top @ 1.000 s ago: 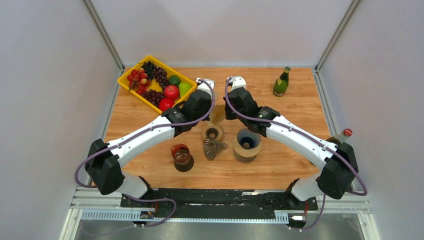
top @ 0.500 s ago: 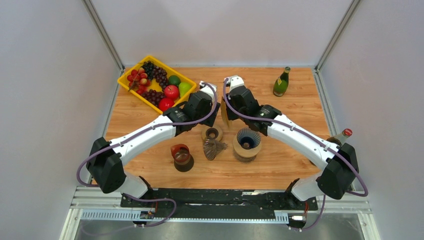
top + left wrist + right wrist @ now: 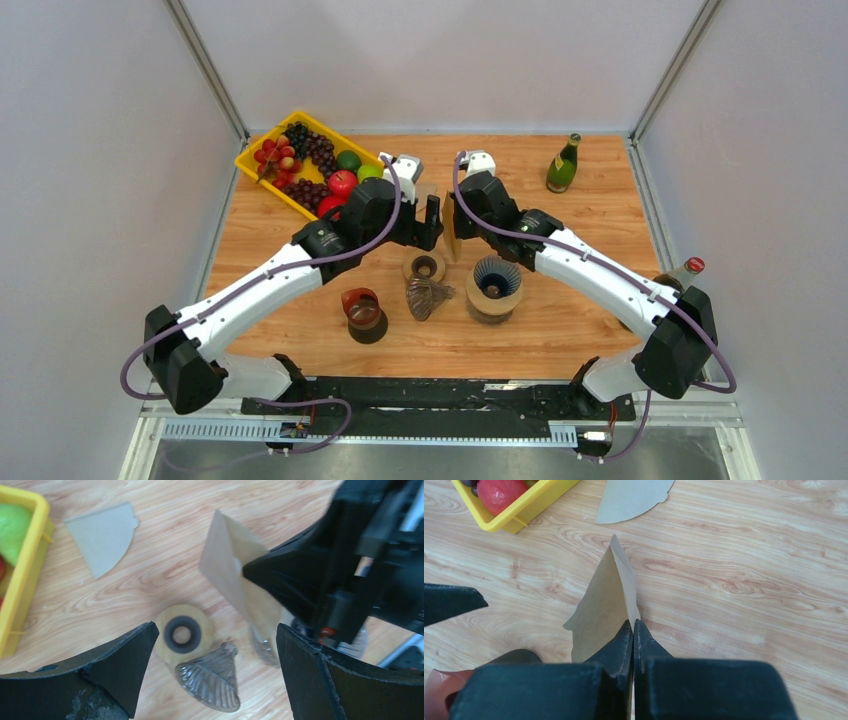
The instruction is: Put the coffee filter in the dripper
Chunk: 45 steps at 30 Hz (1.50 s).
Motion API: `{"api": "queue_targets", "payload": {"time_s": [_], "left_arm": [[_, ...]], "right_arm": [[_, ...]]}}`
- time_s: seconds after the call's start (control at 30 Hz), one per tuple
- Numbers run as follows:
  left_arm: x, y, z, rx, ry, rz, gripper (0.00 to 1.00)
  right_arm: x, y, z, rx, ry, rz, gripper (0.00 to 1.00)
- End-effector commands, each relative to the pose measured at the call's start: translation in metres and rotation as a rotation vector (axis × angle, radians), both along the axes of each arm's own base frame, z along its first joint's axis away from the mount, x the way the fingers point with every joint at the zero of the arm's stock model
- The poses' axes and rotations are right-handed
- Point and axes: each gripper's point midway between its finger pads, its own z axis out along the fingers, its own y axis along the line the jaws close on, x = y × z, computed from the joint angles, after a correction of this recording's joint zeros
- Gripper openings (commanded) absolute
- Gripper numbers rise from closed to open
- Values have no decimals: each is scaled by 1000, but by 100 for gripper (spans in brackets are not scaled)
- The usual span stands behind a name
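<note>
The coffee filter's opening is too narrow for the dripper, so the robot's left gripper should pinch the filter's loose side (image 3: 220, 566) and pull it away from the right gripper.
A brown paper coffee filter (image 3: 606, 605) stands on edge above the wood, pinched at its corner by my shut right gripper (image 3: 633, 625). From the left wrist view the same coffee filter (image 3: 235, 575) hangs from the right gripper's black fingers (image 3: 290, 580). My left gripper (image 3: 215, 645) is open and holds nothing; it faces the filter from the left (image 3: 430, 220). The dark ribbed dripper (image 3: 493, 283) sits upright on a wooden ring, in front of the right gripper (image 3: 452, 222). A glass cone (image 3: 212, 677) lies on its side beside a wooden collar (image 3: 184, 632).
A second filter (image 3: 102, 537) lies flat on the table near the yellow fruit tray (image 3: 262, 172). A reddish-brown cup (image 3: 362, 310) stands at the front left. A green bottle (image 3: 563, 165) is at the back right, and a red-capped bottle (image 3: 685, 270) at the right edge.
My left gripper has opened wide, let go of the filter and drawn back to the left. The right gripper has stayed shut on the filter, which now stands more upright.
</note>
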Motion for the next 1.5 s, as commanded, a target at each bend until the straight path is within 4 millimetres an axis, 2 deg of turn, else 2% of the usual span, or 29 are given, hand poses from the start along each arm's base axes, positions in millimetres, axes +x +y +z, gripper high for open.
{"api": "queue_targets", "payload": {"time_s": [0.0, 0.17, 0.37, 0.6, 0.93, 1.2, 1.47], "left_arm": [[-4, -22, 24, -159, -19, -56, 100], [19, -21, 5, -103, 9, 52, 100], [33, -11, -9, -46, 17, 152, 97], [39, -13, -21, -34, 33, 173, 93], [47, -21, -29, -51, 36, 192, 90], [55, -18, -31, -36, 7, 216, 85], [51, -22, -44, 6, 27, 172, 78]], "right_arm": [[2, 5, 30, 107, -18, -39, 0], [-1, 11, 33, 146, -1, -34, 0], [-3, 14, 34, 158, 7, -23, 0], [-4, 15, 31, 166, 21, -23, 0], [-6, 24, 22, 180, 61, 0, 0], [-12, 29, 19, 185, 84, 38, 0], [-13, 22, 25, 188, 76, 44, 0]]}}
